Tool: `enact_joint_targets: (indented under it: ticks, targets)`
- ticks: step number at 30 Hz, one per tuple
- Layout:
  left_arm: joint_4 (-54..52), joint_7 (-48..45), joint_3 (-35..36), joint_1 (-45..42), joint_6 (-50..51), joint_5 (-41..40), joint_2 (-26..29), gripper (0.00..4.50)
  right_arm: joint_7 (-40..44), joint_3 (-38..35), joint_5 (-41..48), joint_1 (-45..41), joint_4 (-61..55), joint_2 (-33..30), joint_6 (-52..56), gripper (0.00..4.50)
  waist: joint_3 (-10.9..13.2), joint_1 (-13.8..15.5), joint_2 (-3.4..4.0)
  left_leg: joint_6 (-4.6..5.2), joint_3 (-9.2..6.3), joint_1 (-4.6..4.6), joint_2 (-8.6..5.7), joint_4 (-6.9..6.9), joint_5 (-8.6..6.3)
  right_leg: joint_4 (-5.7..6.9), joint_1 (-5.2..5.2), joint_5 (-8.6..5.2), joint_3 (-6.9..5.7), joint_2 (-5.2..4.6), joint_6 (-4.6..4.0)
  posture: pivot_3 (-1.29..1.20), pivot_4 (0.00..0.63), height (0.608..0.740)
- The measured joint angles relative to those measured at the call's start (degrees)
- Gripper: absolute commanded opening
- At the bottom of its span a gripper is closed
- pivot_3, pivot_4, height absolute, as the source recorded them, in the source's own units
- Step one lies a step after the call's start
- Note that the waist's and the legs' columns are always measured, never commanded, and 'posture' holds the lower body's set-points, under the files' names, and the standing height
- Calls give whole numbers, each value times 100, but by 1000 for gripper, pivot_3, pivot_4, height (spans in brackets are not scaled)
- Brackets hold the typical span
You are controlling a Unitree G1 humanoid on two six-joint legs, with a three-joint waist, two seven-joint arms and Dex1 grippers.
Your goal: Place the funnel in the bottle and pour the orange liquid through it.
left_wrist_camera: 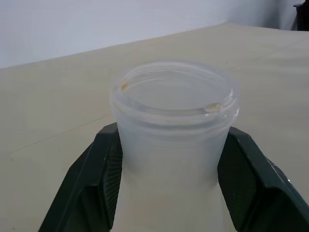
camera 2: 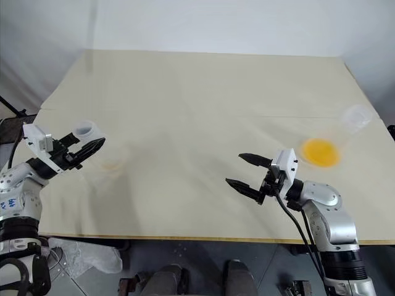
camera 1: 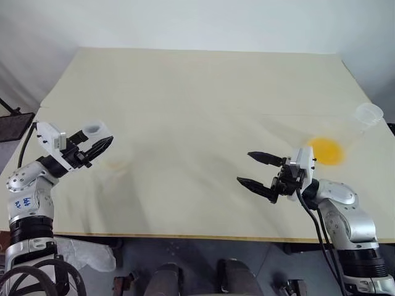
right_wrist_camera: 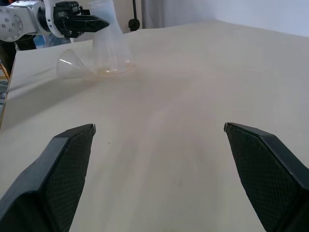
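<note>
Next, my left gripper releases the bottle that it has, setting it free on the bare table [camera 1: 245, 169] by the open fingertips of my right gripper. The bottle now stands beside the funnel.
The bottle [left_wrist_camera: 174, 125], a clear conical flask, stands at the table's left side. My left gripper [camera 1: 100, 150] is shut on its neck just under the flared mouth [camera 1: 92, 128], one black finger on each side. The funnel [right_wrist_camera: 72, 65], clear and colourless, lies on the table right beside the bottle's base. At the right side, the orange liquid [camera 1: 325, 151] shows as a round patch in the bottom of a second clear container whose mouth [camera 1: 369, 114] reaches toward the right edge. My right gripper [camera 1: 245, 168] hovers open left of that container, holding nothing.
The beige table [camera 1: 203, 92] stretches wide between the two arms. Its front edge [camera 1: 203, 237] runs just below both grippers, and the right edge lies close behind the container of liquid.
</note>
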Motion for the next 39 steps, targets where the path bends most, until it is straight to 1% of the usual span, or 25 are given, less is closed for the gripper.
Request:
enact_joint_targets:
  ticks: [3,6,11,16,19,24,29,33,39]
  targets:
    - [-133,-165,-236,-602,209,-1,-19,2410,8,-23,3,-46,22,-67,0,4500,0,47,0,6,2,-1,-17,1,2,-1,1,6,-6,0,11,0,150,740]
    - [-255,-380,-541,-1170,437,-2,-168,2410,14,-104,6,-122,80,-127,-1,4500,0,54,0,13,9,0,-27,-2,3,-2,0,10,-16,7,18,0,150,740]
    - [-199,-715,-1070,-1848,766,2,-733,2410,78,-309,90,-38,82,-329,43,4500,2,71,-2,18,12,-4,-31,-1,4,-4,0,13,-20,15,25,0,150,740]
    - [-4,-983,-1509,-2453,891,49,-1391,2410,139,-724,250,244,72,-667,170,4500,2,92,-3,21,20,-4,-32,-1,6,-5,1,15,-18,16,28,0,150,740]
    - [118,-1046,-1765,-2593,981,127,-1827,2410,198,-990,280,481,64,-879,193,4500,3,101,-4,24,22,-4,-33,-1,7,-5,1,15,-17,17,29,0,150,740]
    - [620,-1079,-2137,-2929,817,338,-2767,2410,155,-1516,298,844,33,-1074,205,4500,9,126,-14,32,26,-6,-38,1,12,-10,3,19,-15,15,36,0,150,740]
    - [1015,-900,-2423,-3069,605,767,-3283,2410,-21,-1913,295,1198,-57,-1087,218,4500,9,109,-14,32,32,-4,-34,-2,12,-8,0,19,-11,18,36,0,150,740]
    - [1547,-631,-2575,-3183,281,1101,-3656,2410,-150,-2109,296,1513,-366,-1087,264,4500,9,128,-15,34,35,-5,-39,0,13,-10,0,20,-10,14,37,0,150,740]
    - [2255,-298,-2592,-3414,-324,1480,-4004,2410,-441,-2237,334,1733,-812,-1067,381,4500,10,132,-15,34,35,-4,-40,0,13,-10,0,20,-10,13,38,0,150,740]
